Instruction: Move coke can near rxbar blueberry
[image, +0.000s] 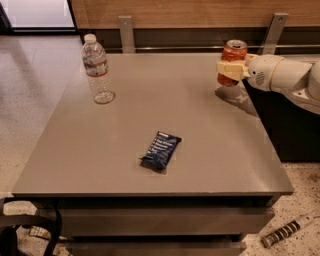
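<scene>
My gripper is to let go of the coke can on the grey tabletop (197, 156), beside the rxbar blueberry, on the side toward my arm.
The coke can (234, 52), red with a silver top, is upright at the table's far right and lifted a little above the grey tabletop (210, 145); its shadow lies below it. My gripper (229, 71) comes in from the right and is shut on the can's lower half. The rxbar blueberry (161, 149), a flat dark navy wrapper, lies in the middle of the table toward the front, well to the left of and nearer than the can.
A clear plastic water bottle (98, 70) stands at the table's far left. Two metal posts (126, 33) rise behind the table's back edge. My white arm (292, 80) reaches over the right edge. A striped tool (287, 231) lies on the floor at the lower right.
</scene>
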